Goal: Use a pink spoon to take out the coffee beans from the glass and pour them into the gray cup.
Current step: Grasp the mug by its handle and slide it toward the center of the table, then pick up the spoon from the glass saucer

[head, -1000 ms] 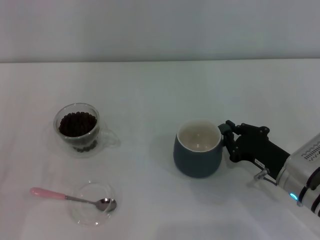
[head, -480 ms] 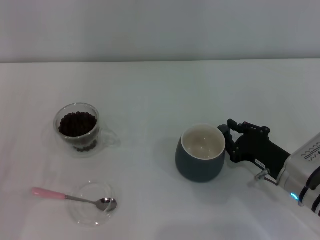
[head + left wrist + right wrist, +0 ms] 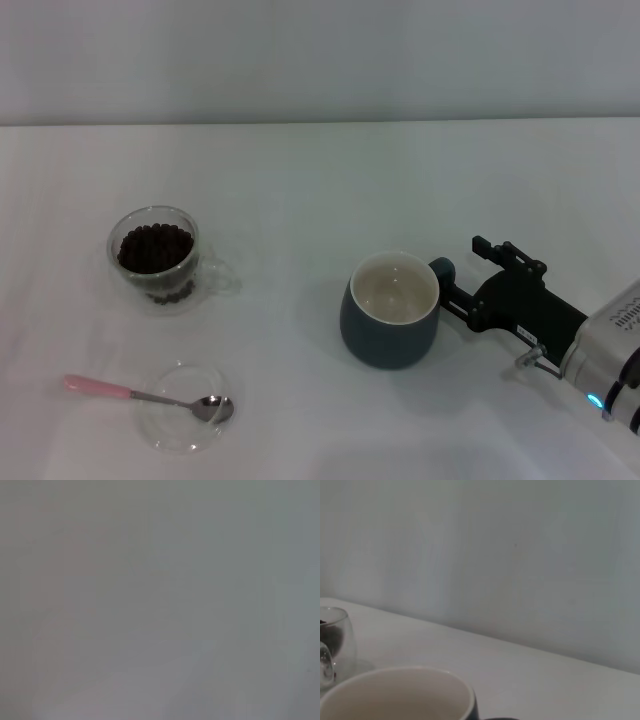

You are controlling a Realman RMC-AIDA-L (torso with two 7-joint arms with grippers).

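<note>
Next, I close my left gripper on the pink spoon's handle (image 3: pixel 109 388), near where the spoon's metal part begins.
The gray cup (image 3: pixel 389 312) stands upright on the white table, its cream inside empty and its handle toward my right gripper (image 3: pixel 470 277). That gripper is open right behind the handle, with one finger on each side and not gripping. The cup's rim also shows in the right wrist view (image 3: pixel 395 695). The glass (image 3: pixel 156 256) with coffee beans (image 3: pixel 154 247) stands at the left and also shows in the right wrist view (image 3: pixel 332 645). The pink spoon (image 3: pixel 96 387) lies at the front left with its bowl in a flat dish. My left gripper is out of view.
A shallow clear glass dish (image 3: pixel 172 430) sits at the front left under the spoon's bowl. The white table (image 3: pixel 320 180) ends at a pale wall at the back. The left wrist view shows only blank grey.
The gray cup has shifted a little left and toward me. My right gripper has let go of it, its fingers have spread, and it has drawn back slightly to the right.
</note>
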